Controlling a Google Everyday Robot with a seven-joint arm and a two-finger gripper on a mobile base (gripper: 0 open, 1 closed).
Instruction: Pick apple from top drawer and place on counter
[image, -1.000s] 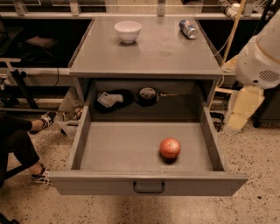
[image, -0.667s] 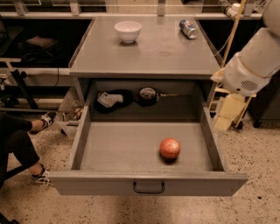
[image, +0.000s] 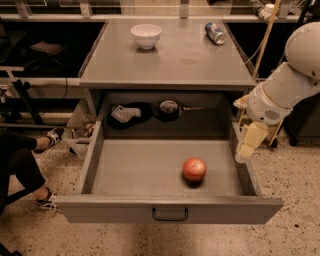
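I should next move my gripper to the apple's sides (image: 194, 170), in the open top drawer near the black wire handle, and close it there.
The apple (image: 194, 169), round and orange-red, lies on the floor of the open top drawer (image: 150, 172), right of centre and near the front panel with its black wire handle (image: 170, 215). The grey counter (image: 170, 60) lies above and behind the drawer. My gripper (image: 248, 145) hangs from the white arm (image: 290, 85) on the right, over the drawer's right wall. It is above and to the right of the apple, apart from it, and holds nothing that I can see.
A white bowl (image: 146, 35) and a silver-blue can (image: 215, 33) lying on its side stand at the back of the counter. Dark objects (image: 150, 111) sit in the recess behind the drawer. A person's leg and shoe (image: 47, 200) are at the left on the floor.
The arm has swung left and downward, bringing my gripper from beside the cabinet to over the drawer's right wall. The apple has not moved.
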